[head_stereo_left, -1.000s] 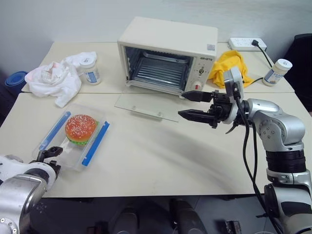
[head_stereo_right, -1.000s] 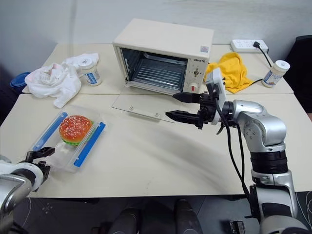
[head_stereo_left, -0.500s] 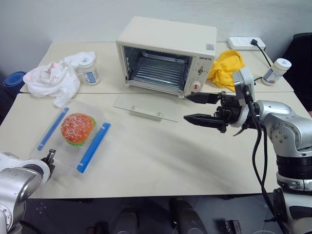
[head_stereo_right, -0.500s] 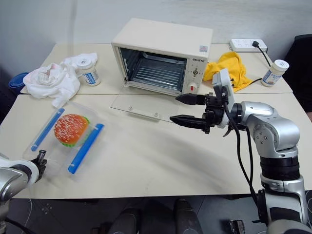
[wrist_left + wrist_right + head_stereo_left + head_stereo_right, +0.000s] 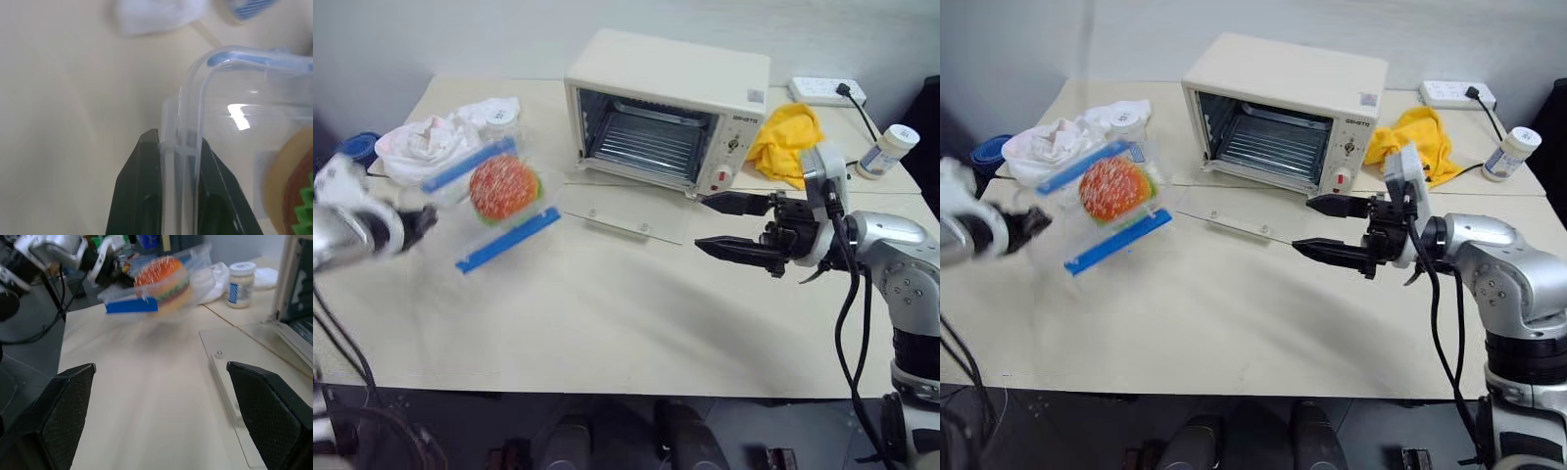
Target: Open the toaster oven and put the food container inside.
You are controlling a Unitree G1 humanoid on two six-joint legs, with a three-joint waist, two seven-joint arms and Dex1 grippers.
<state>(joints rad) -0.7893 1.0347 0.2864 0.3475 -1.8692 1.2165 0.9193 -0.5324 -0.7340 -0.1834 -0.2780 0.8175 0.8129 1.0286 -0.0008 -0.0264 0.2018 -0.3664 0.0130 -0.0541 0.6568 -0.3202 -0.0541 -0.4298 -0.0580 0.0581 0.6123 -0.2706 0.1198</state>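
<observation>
I need to use my left gripper to set the food container down on the lowered glass door of the toaster oven [image 5: 626, 196].
The food container [image 5: 499, 201], a clear box with blue side clips and a toy burger [image 5: 504, 186] inside, hangs tilted in the air left of the toaster oven [image 5: 675, 98]. My left gripper [image 5: 419, 221] is shut on the container's left rim; in the left wrist view both black fingers [image 5: 142, 196] pinch the clear edge [image 5: 188, 112]. The cream-white oven stands at the back of the table, its glass door [image 5: 626, 211] folded down flat and the wire rack [image 5: 651, 147] showing. My right gripper [image 5: 702, 222] hovers open in front of the oven's knobs, pointing left, with nothing between its fingers.
A white cloth [image 5: 426, 147] and a small white jar [image 5: 494, 113] lie behind the lifted container. A yellow cloth [image 5: 783, 137], another jar [image 5: 891, 147] and a power strip [image 5: 827, 91] sit at the back right. The lowered glass door juts out over the table.
My left gripper has shut on the container's rim and lifted it off the table, up and toward the oven. The right gripper has drifted back slightly, still open. The camera view has shifted.
</observation>
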